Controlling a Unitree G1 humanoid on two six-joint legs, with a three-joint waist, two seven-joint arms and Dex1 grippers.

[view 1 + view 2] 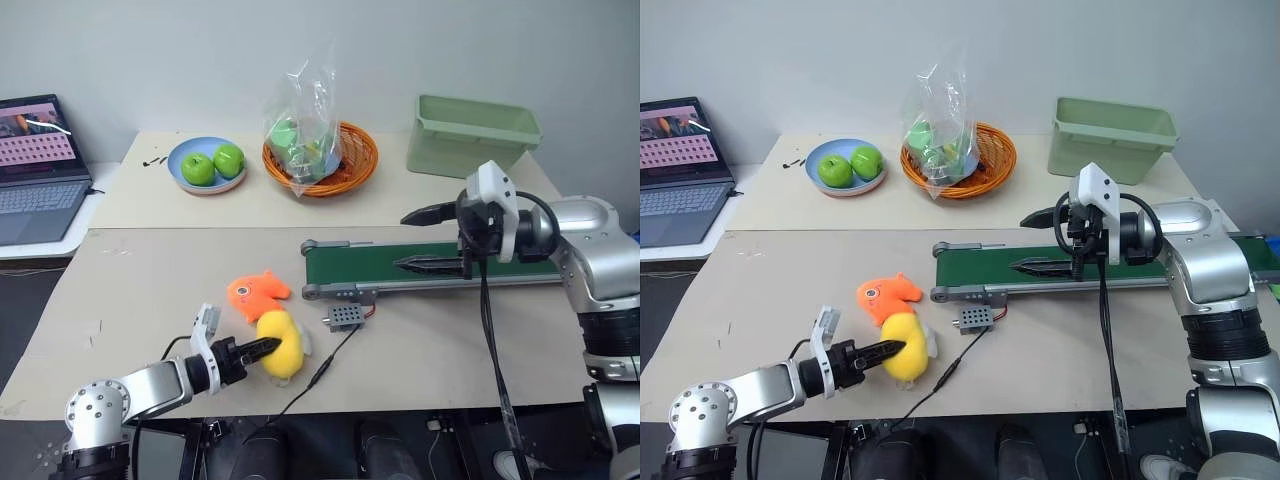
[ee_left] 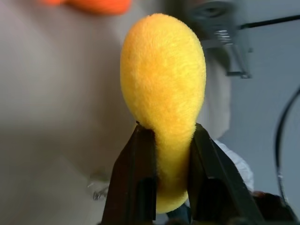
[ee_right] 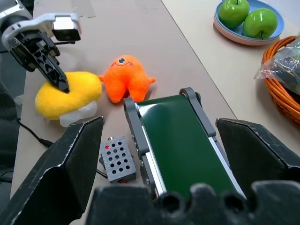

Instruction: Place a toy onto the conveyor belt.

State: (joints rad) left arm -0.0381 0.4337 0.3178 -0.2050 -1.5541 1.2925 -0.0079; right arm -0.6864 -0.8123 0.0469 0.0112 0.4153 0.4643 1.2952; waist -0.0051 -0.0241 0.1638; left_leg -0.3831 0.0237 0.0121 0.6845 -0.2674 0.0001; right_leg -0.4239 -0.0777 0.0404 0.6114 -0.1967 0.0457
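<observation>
The robot's left gripper needs to release the yellow plush toy on the green conveyor belt [image 1: 374,256] just behind the grey control box.
The yellow plush toy [image 1: 282,345] with a bit of white lies near the table's front edge, just in front of an orange plush [image 1: 256,294]. My left gripper [image 1: 266,348] is shut on the toy's near end; in the left wrist view the two black fingers [image 2: 136,183] pinch the yellow toy [image 2: 164,84]. The dark green conveyor belt [image 1: 400,268] in its grey frame runs to the right of the toy. My right gripper [image 1: 420,240] hangs open above the belt, nothing between its fingers. The right wrist view looks down on the belt [image 3: 183,145] and toy [image 3: 70,96].
A grey control box [image 1: 343,318] on a wire lies beside the belt's left end. At the back stand a blue plate of green apples [image 1: 207,165], an orange basket with a plastic bag [image 1: 320,150] and a pale green bin [image 1: 475,135]. A laptop [image 1: 35,165] sits far left.
</observation>
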